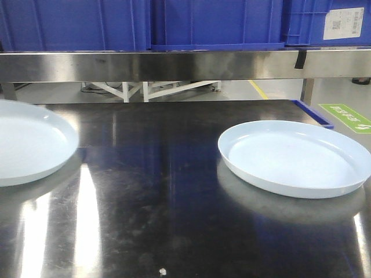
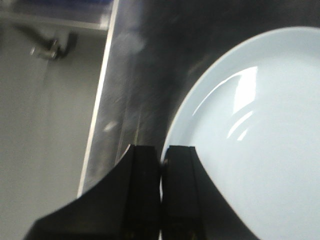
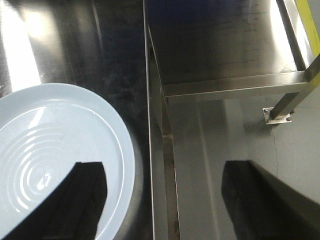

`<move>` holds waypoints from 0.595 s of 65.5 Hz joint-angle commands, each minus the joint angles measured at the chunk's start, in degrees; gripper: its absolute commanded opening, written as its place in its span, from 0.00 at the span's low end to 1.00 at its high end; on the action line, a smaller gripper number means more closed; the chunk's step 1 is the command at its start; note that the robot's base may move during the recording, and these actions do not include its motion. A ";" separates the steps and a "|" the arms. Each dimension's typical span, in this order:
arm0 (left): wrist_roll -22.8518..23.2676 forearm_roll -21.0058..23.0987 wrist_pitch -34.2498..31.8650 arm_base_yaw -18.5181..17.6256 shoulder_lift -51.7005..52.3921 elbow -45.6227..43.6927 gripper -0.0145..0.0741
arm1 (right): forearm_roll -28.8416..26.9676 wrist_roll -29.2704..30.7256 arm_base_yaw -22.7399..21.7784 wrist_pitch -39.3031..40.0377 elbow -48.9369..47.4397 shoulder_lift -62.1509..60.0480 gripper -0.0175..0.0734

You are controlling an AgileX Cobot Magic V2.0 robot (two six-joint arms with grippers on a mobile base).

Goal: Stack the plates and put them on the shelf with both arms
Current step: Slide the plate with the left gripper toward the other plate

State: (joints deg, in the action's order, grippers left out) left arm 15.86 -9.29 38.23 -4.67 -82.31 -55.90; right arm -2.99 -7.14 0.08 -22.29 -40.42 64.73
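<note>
Next, the left gripper releases its pale-blue plate on the bare dark steel table [image 1: 131,159] close beside the other plate.
Two pale-blue plates lie on the dark steel table [image 1: 156,191]. The left plate [image 1: 26,142] is cut off by the frame's left side and looks blurred; the right plate [image 1: 295,156] lies flat. In the left wrist view my left gripper [image 2: 162,150] is shut on the left rim of a plate [image 2: 250,140], with the rim running into the thin slit between the black fingers. My right gripper [image 3: 165,200] stands wide open. One of its fingers [image 3: 85,200] hangs over the right part of the ringed plate [image 3: 50,150], the other beyond the table's edge. Neither arm shows in the front view.
Blue crates [image 1: 214,23] stand on a steel shelf [image 1: 174,65] behind the table. In the right wrist view the table's right edge [image 3: 148,150] runs close to the plate, with a lower steel shelf [image 3: 225,45] and grey floor beyond. A green floor mark [image 1: 348,116] lies far right.
</note>
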 commanded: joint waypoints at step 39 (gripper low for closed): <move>0.48 6.53 -3.83 -18.64 -0.17 -9.90 0.26 | 0.08 0.39 -0.18 4.14 -2.09 -0.75 0.84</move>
State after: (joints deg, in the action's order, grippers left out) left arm 15.86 -3.37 37.86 -21.65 -82.87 -63.85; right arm -2.99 -7.14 0.08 -22.17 -40.42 64.73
